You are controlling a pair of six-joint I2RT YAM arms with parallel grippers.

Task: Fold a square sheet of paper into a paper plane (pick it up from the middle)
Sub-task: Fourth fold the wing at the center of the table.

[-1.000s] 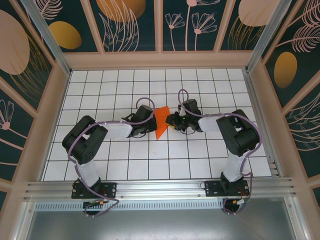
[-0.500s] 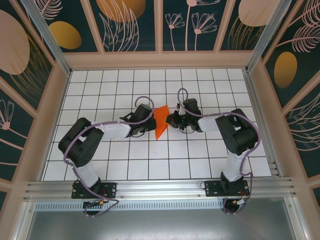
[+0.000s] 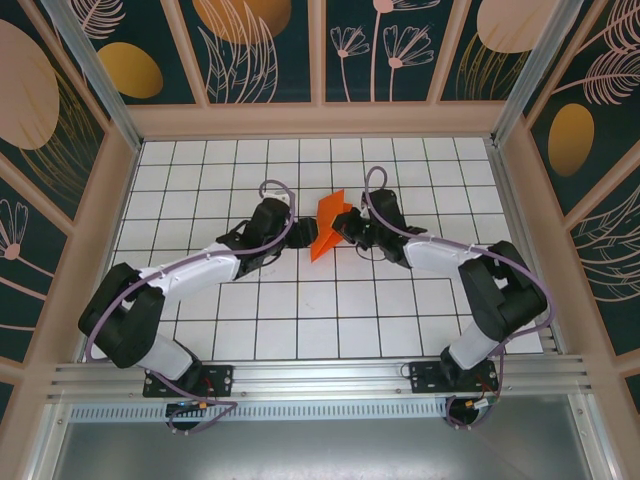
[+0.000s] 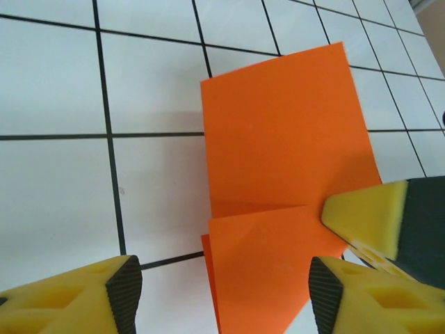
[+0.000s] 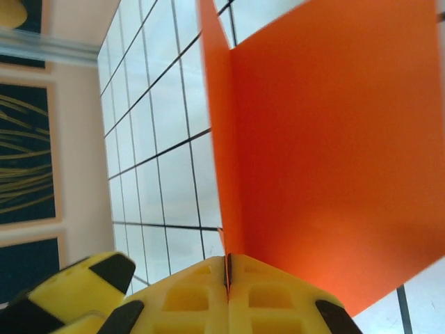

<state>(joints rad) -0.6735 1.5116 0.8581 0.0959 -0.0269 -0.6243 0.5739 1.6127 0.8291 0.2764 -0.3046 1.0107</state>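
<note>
I can see the paper's halves standing open along the fold that my right gripper holds, so I will pinch the pointed end (image 3: pixel 315 257) with my left gripper after my right gripper lets go.
The bright orange sheet of paper (image 3: pixel 327 226), folded into a pointed, layered shape, is held off the white grid table (image 3: pixel 200 180) near its middle. My right gripper (image 3: pixel 346 228) is shut on the paper's lower edge; in the right wrist view its jaws (image 5: pixel 228 270) meet on the fold and the paper (image 5: pixel 334 153) rises as an upright flap. My left gripper (image 4: pixel 222 296) stands open just left of the paper (image 4: pixel 278 160), its fingers either side of the lower layers without touching them. The yellow right fingertip (image 4: pixel 365 216) pinches the paper's right edge.
Peach-framed walls with dark floral panels (image 3: pixel 265 50) enclose the table on three sides. An aluminium rail (image 3: pixel 320 378) runs along the near edge by the arm bases. White grid tiles lie all round the two grippers.
My left gripper has opened and let go of the paper. The right gripper has shut on it and carried it a little toward the far side; both arms have stretched forward.
</note>
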